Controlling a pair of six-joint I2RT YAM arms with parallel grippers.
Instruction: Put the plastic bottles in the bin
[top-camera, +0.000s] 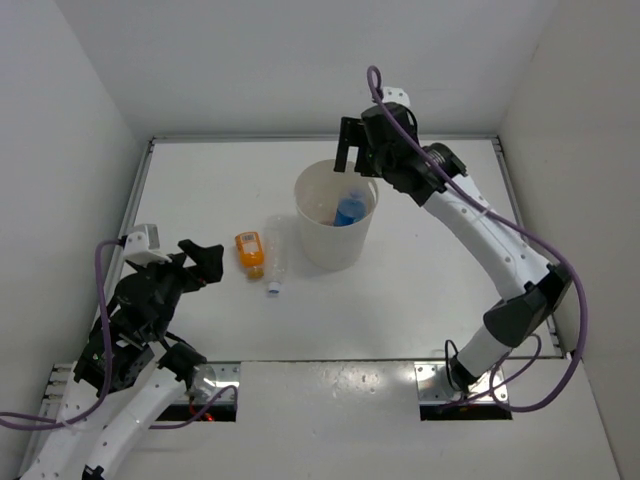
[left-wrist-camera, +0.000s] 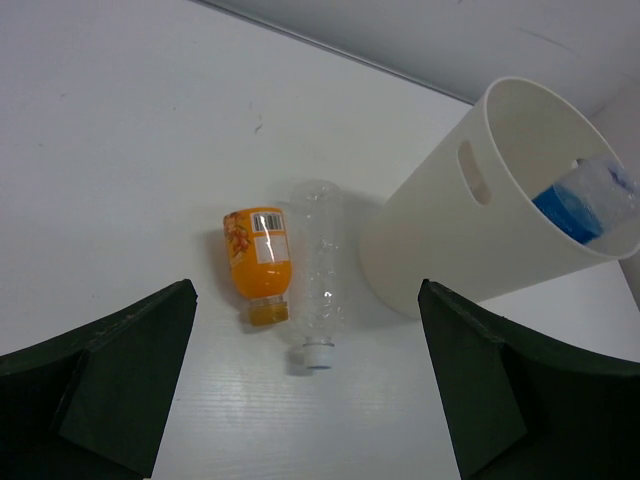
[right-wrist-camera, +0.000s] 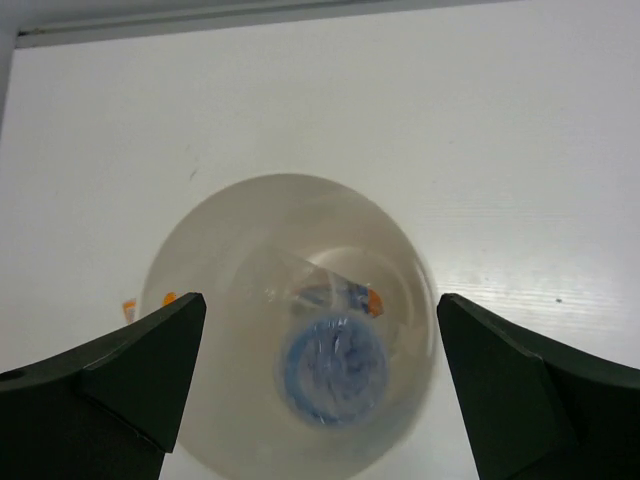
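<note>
I move my left gripper to the short orange bottle next and grab its body at the barcode end (top-camera: 248, 242) (left-wrist-camera: 257, 229), opposite the bottle's cap.
The cream-white bin (top-camera: 330, 245) stands mid-table. Inside it is a blue-labelled bottle (top-camera: 349, 211), which the right wrist view shows end-on and blurred (right-wrist-camera: 335, 372), with a clear bottle (right-wrist-camera: 325, 285) lying behind it. My right gripper (top-camera: 352, 158) hangs open over the bin's far rim (right-wrist-camera: 200, 240), with nothing between its fingers (right-wrist-camera: 320, 340). Left of the bin, a short orange bottle (top-camera: 249, 251) (left-wrist-camera: 258, 252) and a clear white-capped bottle (top-camera: 275, 262) (left-wrist-camera: 320, 270) lie side by side on the table. My left gripper (top-camera: 200, 262) (left-wrist-camera: 308, 385) is open and empty, short of both bottles.
White walls close the table at the back and on both sides. The bin (left-wrist-camera: 450, 250) has a handle slot in its wall, and it stands close to the right of the clear bottle. The right arm arches in from the right side of the table.
</note>
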